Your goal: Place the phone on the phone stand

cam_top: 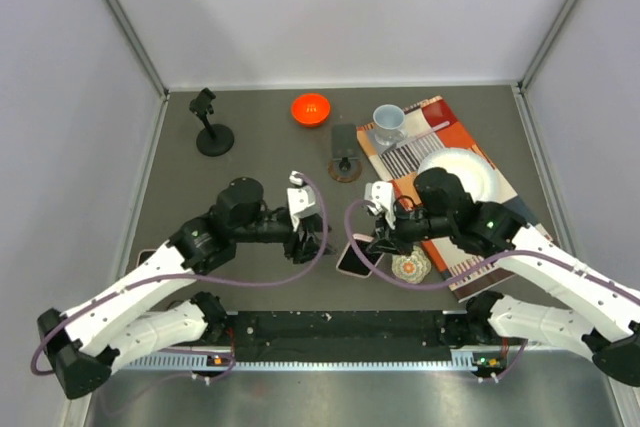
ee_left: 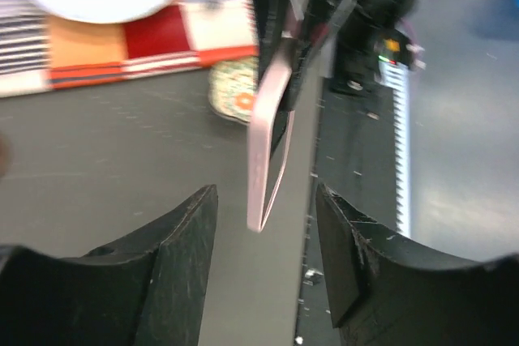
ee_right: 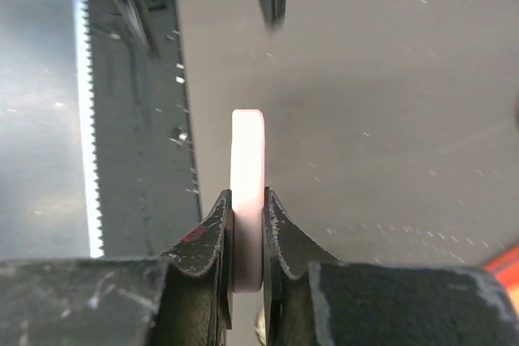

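Observation:
Next, my right gripper lets go of the phone against the dark plate of the phone stand (cam_top: 344,135) near the orange bowl.
The phone (cam_top: 354,258), in a pink case, hangs edge-on above the dark table near the front middle. My right gripper (cam_top: 372,239) is shut on it; in the right wrist view the pink edge of the phone (ee_right: 247,160) sits clamped between the two pads of that gripper (ee_right: 247,200). My left gripper (cam_top: 318,242) is open just left of the phone. In its own view the left gripper (ee_left: 266,232) has its jaws apart, with the phone (ee_left: 268,119) hanging beyond them, untouched. The black phone stand (cam_top: 210,127) is at the back middle, by the orange bowl, beyond both grippers.
A striped cloth (cam_top: 445,137) at the right carries a white plate (cam_top: 462,175) and a cup (cam_top: 389,119). An orange bowl (cam_top: 311,108) sits at the back. A patterned round pad (cam_top: 411,267) lies near the front middle.

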`<state>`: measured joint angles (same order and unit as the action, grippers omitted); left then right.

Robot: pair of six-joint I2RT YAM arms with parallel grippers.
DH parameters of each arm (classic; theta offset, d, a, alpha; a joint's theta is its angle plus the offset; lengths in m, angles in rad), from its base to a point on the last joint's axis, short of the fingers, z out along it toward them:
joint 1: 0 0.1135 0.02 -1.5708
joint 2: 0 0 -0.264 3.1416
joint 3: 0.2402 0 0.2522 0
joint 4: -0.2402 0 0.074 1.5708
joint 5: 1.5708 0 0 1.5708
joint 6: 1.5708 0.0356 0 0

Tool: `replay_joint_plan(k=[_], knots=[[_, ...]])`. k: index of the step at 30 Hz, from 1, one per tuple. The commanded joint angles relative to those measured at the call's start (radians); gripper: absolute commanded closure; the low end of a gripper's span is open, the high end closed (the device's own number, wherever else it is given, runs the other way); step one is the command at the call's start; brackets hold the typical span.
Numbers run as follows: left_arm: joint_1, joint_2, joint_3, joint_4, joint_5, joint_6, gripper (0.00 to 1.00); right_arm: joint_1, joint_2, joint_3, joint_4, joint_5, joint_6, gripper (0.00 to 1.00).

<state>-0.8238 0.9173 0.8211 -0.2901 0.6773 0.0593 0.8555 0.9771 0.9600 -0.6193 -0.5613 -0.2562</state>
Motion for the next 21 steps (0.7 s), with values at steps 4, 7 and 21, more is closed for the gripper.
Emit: replay_joint_plan(k=[4,7,21], knots=[[0.006,-0.250,0.009,0.002,-0.989,-0.147,0.30,0.011,-0.190,-0.036,0.090,0.492,-0.221,1.00],[0.017,-0.313,-0.034,0.018,-1.121,-0.153,0.28,0.010,-0.187,-0.027,0.154,0.624,-0.320,1.00],[0.037,-0.411,-0.197,-0.001,-1.041,-0.318,0.20,-0.252,0.414,0.608,-0.095,0.082,-0.872,1.00]])
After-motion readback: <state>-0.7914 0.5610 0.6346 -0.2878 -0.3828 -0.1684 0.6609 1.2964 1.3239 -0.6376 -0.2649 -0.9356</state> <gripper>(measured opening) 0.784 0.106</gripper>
